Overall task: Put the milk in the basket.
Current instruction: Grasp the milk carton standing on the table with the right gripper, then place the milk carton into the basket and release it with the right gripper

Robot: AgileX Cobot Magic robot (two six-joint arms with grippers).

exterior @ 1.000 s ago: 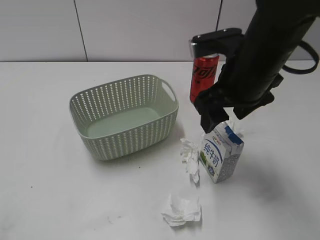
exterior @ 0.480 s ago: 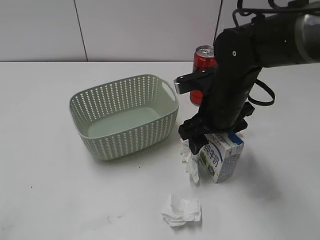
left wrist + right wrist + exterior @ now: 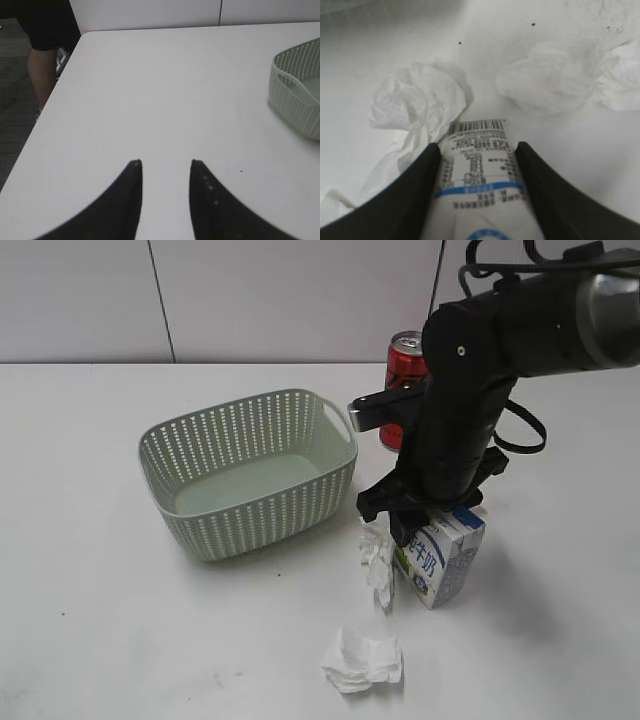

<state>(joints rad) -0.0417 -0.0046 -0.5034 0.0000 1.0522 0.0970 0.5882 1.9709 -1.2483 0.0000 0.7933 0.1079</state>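
My right gripper is going to the basket's bottom, slightly off the middle (image 3: 274,476) toward the red can. It will let go of the milk there.
The milk (image 3: 441,562), a small white carton with blue lettering, stands on the white table to the right of the basket (image 3: 262,516), a pale green slotted plastic basket. My right gripper (image 3: 424,523) has come down over the carton's top. In the right wrist view its two black fingers (image 3: 477,144) press against both sides of the milk (image 3: 479,165). My left gripper (image 3: 165,161) is open and empty over bare table, with the basket's corner (image 3: 296,95) at the right edge of that view.
A red can (image 3: 404,368) stands behind the right arm. Crumpled white tissues lie just left of the carton (image 3: 378,556) and nearer the front (image 3: 363,660); they also show in the right wrist view (image 3: 415,102). The left wrist view shows the table's left edge.
My right arm has come down from above the carton, and its fingers now sit around the carton's top. The carton has shifted slightly left. The left arm has not moved.
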